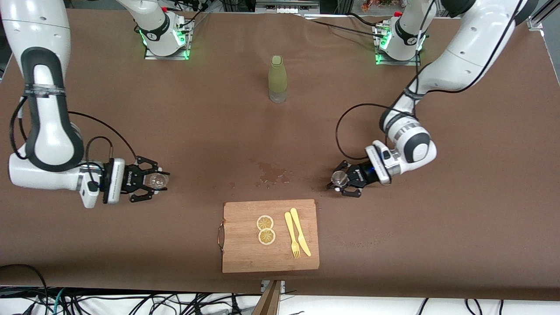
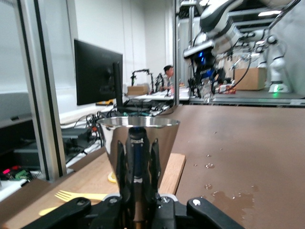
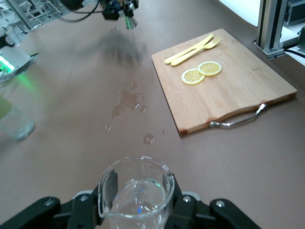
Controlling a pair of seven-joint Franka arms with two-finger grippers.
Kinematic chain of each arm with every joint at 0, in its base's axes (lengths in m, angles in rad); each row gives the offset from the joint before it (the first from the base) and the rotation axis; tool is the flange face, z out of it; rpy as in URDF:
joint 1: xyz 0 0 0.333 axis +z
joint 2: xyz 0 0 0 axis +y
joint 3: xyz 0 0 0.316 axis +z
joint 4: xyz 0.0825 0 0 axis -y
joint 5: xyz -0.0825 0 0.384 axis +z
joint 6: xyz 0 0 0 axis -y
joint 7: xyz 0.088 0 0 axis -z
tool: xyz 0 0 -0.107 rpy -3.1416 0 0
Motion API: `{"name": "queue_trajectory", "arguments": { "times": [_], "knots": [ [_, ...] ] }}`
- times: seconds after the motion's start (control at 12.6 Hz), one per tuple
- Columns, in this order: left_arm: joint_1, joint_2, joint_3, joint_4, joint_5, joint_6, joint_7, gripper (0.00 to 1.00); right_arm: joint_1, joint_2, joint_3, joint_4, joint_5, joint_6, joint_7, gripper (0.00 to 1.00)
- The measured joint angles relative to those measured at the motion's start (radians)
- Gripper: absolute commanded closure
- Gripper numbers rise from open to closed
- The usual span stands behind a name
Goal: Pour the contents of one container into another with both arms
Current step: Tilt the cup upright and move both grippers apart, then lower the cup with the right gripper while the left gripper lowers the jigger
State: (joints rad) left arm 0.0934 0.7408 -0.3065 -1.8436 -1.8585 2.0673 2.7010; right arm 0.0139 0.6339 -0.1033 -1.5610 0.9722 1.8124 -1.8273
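Observation:
Next, I set the tiny clear glass on the bare table (image 1: 144, 170) with my right gripper, beyond the cutting board's handle, level with the spilled drops.
My right gripper (image 1: 154, 180) is shut on the tiny clear glass (image 1: 158, 180), held upright well above the table toward the right arm's end. In the right wrist view the glass (image 3: 138, 195) sits between the black fingers (image 3: 108, 185) with a little clear liquid in it. My left gripper (image 1: 337, 180) is shut on the shiny steel jigger (image 1: 338, 177), over the table near the cutting board's corner toward the left arm's end. The left wrist view shows the jigger (image 2: 139, 138) upright, its waist clamped by the fingers (image 2: 122, 164). The two grippers are far apart.
A tall olive-green bottle (image 1: 278, 78) stands mid-table, farther from the front camera. A wooden cutting board (image 1: 245, 258) with two lemon slices (image 1: 265, 229) and a yellow knife and fork (image 1: 297, 238) lies near the front edge. Spilled drops (image 1: 273, 174) wet the table between the grippers.

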Motion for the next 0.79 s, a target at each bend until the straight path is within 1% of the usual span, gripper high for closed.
{"name": "queue_trajectory", "arguments": {
  "times": [0.16,0.24,0.4,0.55,0.79],
  "knots": [
    [0.067,-0.030,0.019,-0.039,0.077,-0.096,-0.004,1.00,-0.051,0.000,0.001,-0.034,0.001,-0.017,-0.116,0.60],
    [0.088,-0.041,0.047,-0.054,0.118,-0.147,-0.008,1.00,-0.073,0.000,0.002,-0.053,0.001,-0.019,-0.173,0.60],
    [0.138,-0.052,0.096,-0.068,0.212,-0.250,-0.042,1.00,-0.115,0.002,0.002,-0.086,0.001,-0.032,-0.272,0.60],
    [0.201,-0.055,0.122,-0.071,0.294,-0.318,-0.078,1.00,-0.156,0.017,0.003,-0.104,0.001,-0.059,-0.355,0.60],
    [0.254,-0.057,0.198,-0.075,0.360,-0.419,-0.107,1.00,-0.196,0.069,0.003,-0.109,0.018,-0.064,-0.433,0.60]
  ]
}}
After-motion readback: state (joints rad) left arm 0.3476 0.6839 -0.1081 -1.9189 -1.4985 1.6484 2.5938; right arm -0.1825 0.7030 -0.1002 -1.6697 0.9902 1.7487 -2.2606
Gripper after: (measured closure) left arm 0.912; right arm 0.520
